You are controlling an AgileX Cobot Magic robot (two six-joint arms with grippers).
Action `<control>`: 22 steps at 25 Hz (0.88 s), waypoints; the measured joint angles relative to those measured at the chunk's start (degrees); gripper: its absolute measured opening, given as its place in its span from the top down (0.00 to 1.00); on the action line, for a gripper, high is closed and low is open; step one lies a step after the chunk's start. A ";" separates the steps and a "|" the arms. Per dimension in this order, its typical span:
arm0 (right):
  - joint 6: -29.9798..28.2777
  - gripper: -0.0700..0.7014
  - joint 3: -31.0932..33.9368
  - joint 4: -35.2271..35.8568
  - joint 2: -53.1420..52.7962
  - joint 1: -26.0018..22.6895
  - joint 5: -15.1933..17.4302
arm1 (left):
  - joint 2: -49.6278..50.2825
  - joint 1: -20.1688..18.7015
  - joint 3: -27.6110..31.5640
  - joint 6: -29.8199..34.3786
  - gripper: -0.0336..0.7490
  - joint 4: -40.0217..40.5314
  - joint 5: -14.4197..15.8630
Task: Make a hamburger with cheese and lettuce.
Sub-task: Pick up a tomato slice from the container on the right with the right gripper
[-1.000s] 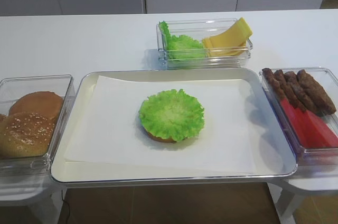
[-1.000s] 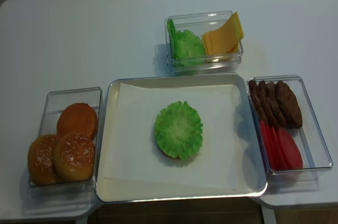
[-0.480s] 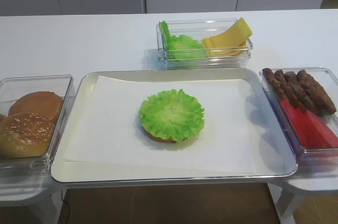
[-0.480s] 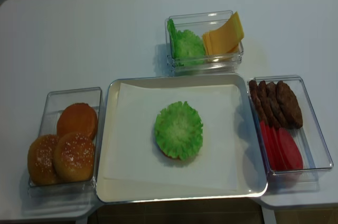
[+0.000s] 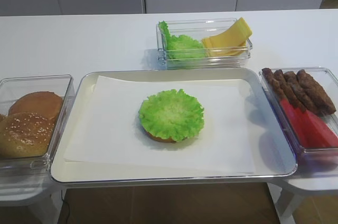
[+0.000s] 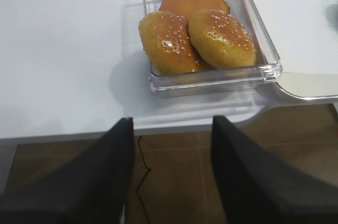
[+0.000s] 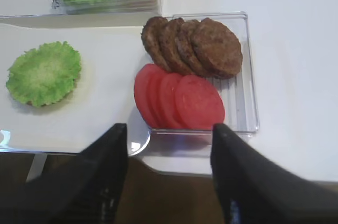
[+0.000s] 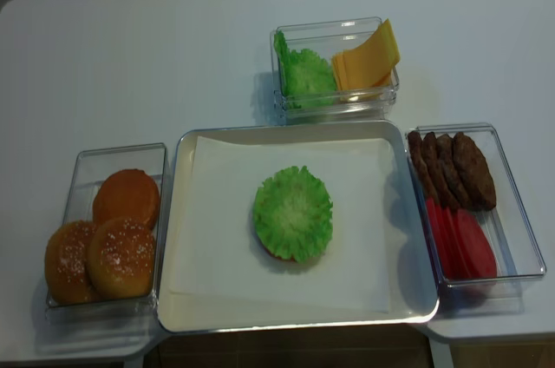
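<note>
The robot's right gripper needs to next close on the top edge of the red slice [image 8: 433,227] [image 7: 142,94] nearest the tray, in the clear box with the brown patties.
The hamburger [image 5: 171,114] is a low stack with a frilly green lettuce leaf [image 8: 293,213] on top and a brown bun edge under it, at the middle of the paper-lined tray [image 5: 158,177]. More lettuce [image 5: 184,47] and the pale yellow cheese slices [image 5: 228,39] stand in a clear box behind the tray. Neither gripper shows in the high views. In the right wrist view my right gripper [image 7: 169,139] is open and empty, off the table's front edge before the red slices [image 7: 179,100]. My left gripper [image 6: 171,129] is open and empty, off the front edge before the buns [image 6: 198,36].
A clear box [image 5: 66,84] left of the tray holds sesame buns and a plain bun half. A clear box [image 5: 330,73] right of the tray holds dark brown patties [image 5: 298,89] and red slices. Brown floor lies beyond the table's front edge.
</note>
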 joint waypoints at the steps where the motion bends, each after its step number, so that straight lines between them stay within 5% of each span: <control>1: -0.47 0.38 -1.29 0.33 2.54 0.00 -0.29 | 0.00 0.00 0.00 0.00 0.50 0.00 0.00; 5: -1.94 0.30 -6.65 1.30 11.49 0.00 -1.02 | 0.00 0.00 0.00 0.00 0.50 0.00 0.00; 15: -0.95 0.28 -13.44 2.73 28.03 0.58 -1.47 | 0.00 0.00 0.00 0.00 0.50 0.00 0.00; 22: 6.18 0.28 -16.76 -3.11 37.52 10.10 -1.60 | 0.00 0.00 0.00 0.00 0.50 0.00 0.00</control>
